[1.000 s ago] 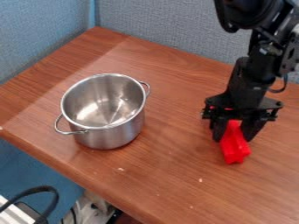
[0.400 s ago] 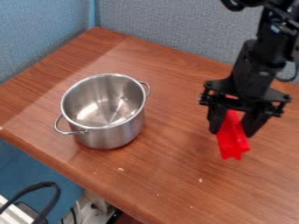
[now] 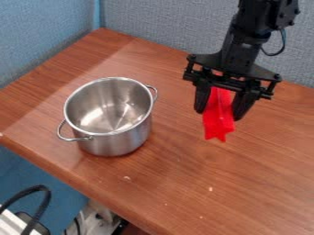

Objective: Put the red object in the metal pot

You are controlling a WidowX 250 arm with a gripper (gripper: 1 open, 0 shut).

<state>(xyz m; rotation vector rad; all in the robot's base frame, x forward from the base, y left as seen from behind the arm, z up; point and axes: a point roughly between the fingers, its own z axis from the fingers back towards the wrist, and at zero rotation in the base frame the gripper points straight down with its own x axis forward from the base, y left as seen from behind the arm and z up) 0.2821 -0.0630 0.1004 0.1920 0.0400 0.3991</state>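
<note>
I need to release the red object from my gripper inside the metal pot, letting it go across the middle of its empty shiny bowl (image 3: 113, 113).
The red object (image 3: 218, 117) is a bright red elongated block hanging on end, its upper part between the fingers of my gripper (image 3: 226, 98), which is shut on it. Its lower end hangs above the wooden table, to the right of the metal pot (image 3: 109, 115). The pot is a shiny round steel pot with two small loop handles, standing upright and empty on the left half of the table. My black arm comes down from the upper right.
The wooden table (image 3: 160, 174) has its front edge running diagonally from the left to the bottom right. A blue wall (image 3: 147, 18) stands behind it. Cables (image 3: 31, 207) lie below the front edge at the bottom left.
The gripper has lifted the red block off the table and carried it left, toward the pot. The pot has not moved.
</note>
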